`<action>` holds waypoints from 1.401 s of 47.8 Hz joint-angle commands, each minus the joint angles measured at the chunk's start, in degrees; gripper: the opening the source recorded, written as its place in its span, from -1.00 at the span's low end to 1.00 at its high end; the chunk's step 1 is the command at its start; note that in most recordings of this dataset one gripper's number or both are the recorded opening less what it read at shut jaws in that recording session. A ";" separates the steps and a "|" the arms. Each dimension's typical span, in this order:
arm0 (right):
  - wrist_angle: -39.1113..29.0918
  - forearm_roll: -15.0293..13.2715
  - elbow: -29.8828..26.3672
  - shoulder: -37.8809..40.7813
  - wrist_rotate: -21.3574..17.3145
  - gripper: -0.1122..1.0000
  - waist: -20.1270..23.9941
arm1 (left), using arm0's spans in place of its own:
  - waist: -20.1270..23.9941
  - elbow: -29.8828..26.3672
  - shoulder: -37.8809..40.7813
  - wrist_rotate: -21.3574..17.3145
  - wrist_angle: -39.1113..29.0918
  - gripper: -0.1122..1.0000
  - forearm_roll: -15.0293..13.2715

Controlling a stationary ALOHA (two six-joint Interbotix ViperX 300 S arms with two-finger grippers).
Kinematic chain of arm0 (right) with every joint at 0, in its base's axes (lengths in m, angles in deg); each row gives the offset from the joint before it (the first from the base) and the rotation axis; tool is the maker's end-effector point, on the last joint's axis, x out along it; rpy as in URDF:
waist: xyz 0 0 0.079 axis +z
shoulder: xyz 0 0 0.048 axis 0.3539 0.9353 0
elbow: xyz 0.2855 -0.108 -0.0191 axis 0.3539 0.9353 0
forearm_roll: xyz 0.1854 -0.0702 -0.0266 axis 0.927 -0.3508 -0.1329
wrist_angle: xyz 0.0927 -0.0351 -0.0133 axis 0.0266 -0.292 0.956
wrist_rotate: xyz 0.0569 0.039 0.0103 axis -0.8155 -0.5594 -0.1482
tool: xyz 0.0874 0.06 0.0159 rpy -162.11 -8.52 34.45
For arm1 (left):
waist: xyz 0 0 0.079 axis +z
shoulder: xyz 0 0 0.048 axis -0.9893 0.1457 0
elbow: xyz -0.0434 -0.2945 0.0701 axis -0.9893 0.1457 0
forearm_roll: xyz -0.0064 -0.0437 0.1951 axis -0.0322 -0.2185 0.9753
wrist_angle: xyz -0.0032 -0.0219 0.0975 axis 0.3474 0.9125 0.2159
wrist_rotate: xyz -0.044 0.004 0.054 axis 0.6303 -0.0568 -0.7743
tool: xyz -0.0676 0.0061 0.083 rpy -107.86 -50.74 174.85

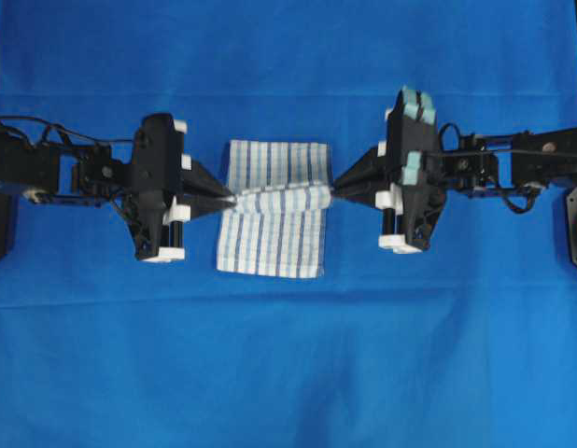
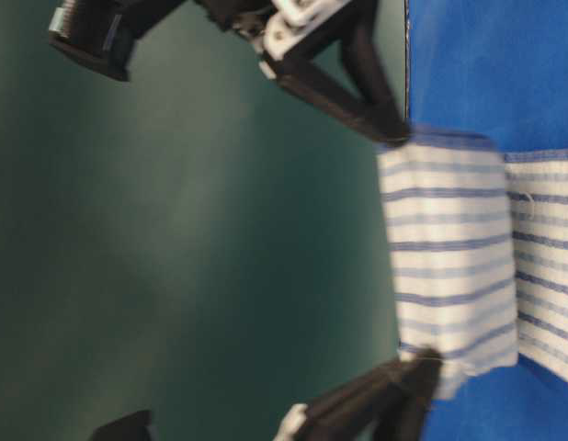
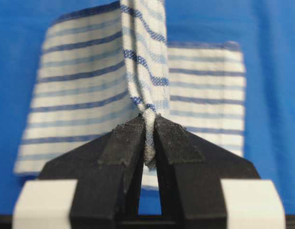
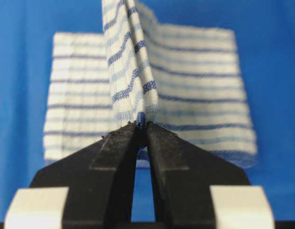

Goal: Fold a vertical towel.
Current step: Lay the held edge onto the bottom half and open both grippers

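My left gripper should release the towel's lifted edge, now pinched between its black fingers, on the flat part (image 1: 233, 253) just above the towel's bottom edge.
The towel (image 1: 274, 207), white with thin blue stripes, lies in the middle of the blue cloth with part of it lifted off the surface. My left gripper (image 1: 231, 199) is shut on the towel's left edge, and a bunched corner (image 3: 148, 138) is pinched between its black fingers. On the opposite side my right gripper (image 1: 332, 193) is shut on the right edge, with only a thin fold (image 4: 141, 119) caught at the fingertips. The lifted strip (image 2: 449, 262) hangs stretched between the two grippers above the flat part of the towel (image 2: 546, 257).
A plain blue cloth (image 1: 288, 355) covers the whole table. Both black arms (image 1: 74, 173) (image 1: 513, 168) reach in from the left and right sides. A dark green backdrop (image 2: 192, 239) stands behind the table in the table-level view.
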 commanded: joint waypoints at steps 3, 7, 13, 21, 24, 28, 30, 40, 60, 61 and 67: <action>1.49 0.09 -0.53 2.02 -1.41 -0.62 0.97 | -1.85 0.26 3.25 1.14 3.43 -0.72 -0.09; 3.25 0.18 -0.79 4.22 -2.29 -0.62 1.49 | -2.55 0.44 5.27 1.67 4.48 -0.72 -0.09; 5.45 0.18 -0.88 6.68 -3.60 -0.62 2.11 | -3.52 0.09 7.38 1.93 5.45 -0.72 -0.09; 6.77 0.18 -1.41 9.05 -5.10 -0.62 2.99 | -4.39 -0.26 7.91 1.93 5.19 -0.72 -0.09; 6.77 0.18 -1.67 9.49 -5.27 -0.62 3.16 | -4.39 -0.18 8.00 1.93 4.83 -0.72 -0.09; 6.77 0.18 -1.85 9.84 -5.27 -0.62 3.43 | -4.39 -0.18 8.00 1.93 4.75 -0.72 -0.09; 6.77 0.18 -1.93 9.93 -5.27 -0.62 3.60 | -4.39 -0.26 8.00 1.93 4.75 -0.72 -0.09; 6.68 0.35 -2.02 10.02 -5.36 -0.62 3.96 | -4.39 -0.44 8.00 1.93 4.75 -0.71 -0.09; 6.24 0.53 -3.25 10.20 -5.27 0.32 6.15 | -4.75 -0.62 7.82 1.93 4.75 0.12 -0.09; 6.24 0.62 -3.34 10.20 -5.36 0.38 6.24 | -4.83 -0.62 7.73 1.93 4.75 0.12 0.00; 5.27 0.62 -3.87 9.14 -5.36 0.32 7.47 | -5.45 -0.62 6.33 1.93 3.60 0.12 -0.09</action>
